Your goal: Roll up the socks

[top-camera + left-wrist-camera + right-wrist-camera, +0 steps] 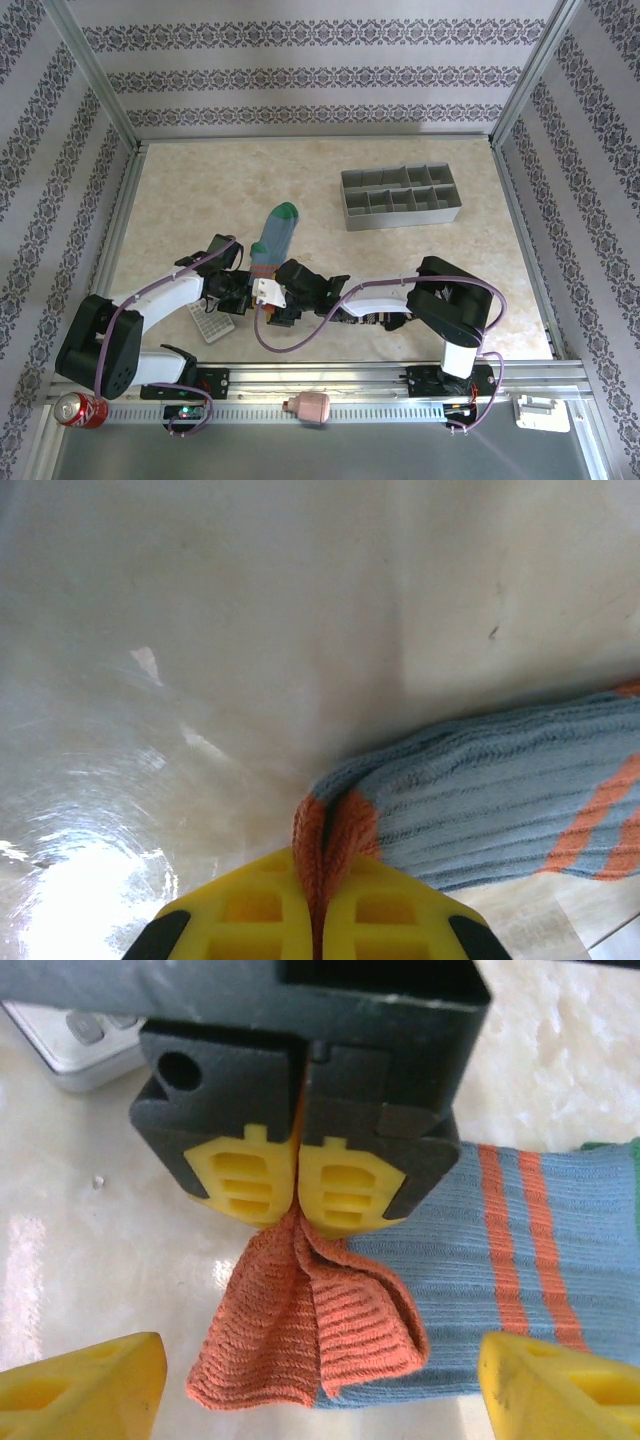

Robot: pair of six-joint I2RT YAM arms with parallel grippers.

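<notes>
The orange cuff flares loose beyond my left gripper's pinch, so my right gripper needs to pinch its loose end (318, 1375) before folding the cuff onto the sock.
The blue-grey sock (274, 236) lies on the table with its green toe pointing away and its orange stripes (520, 1240) across the leg, near the cuff. My left gripper (322, 865) is shut on the orange cuff (300, 1330), pinching it between the yellow fingers (330, 1195) and lifting it into a folded flap. In the top view the left gripper (258, 288) sits at the sock's near end. My right gripper (320, 1385) stands open just in front of it, one yellow finger on either side of the cuff. Black-and-white striped fabric (372, 320) peeks from under the right arm.
A grey calculator (212, 326) lies beside the left gripper, near the table's front edge. A grey divided organizer (400, 197) stands at the back right. A red can (80, 408) and a pink object (312, 407) rest on the front rail.
</notes>
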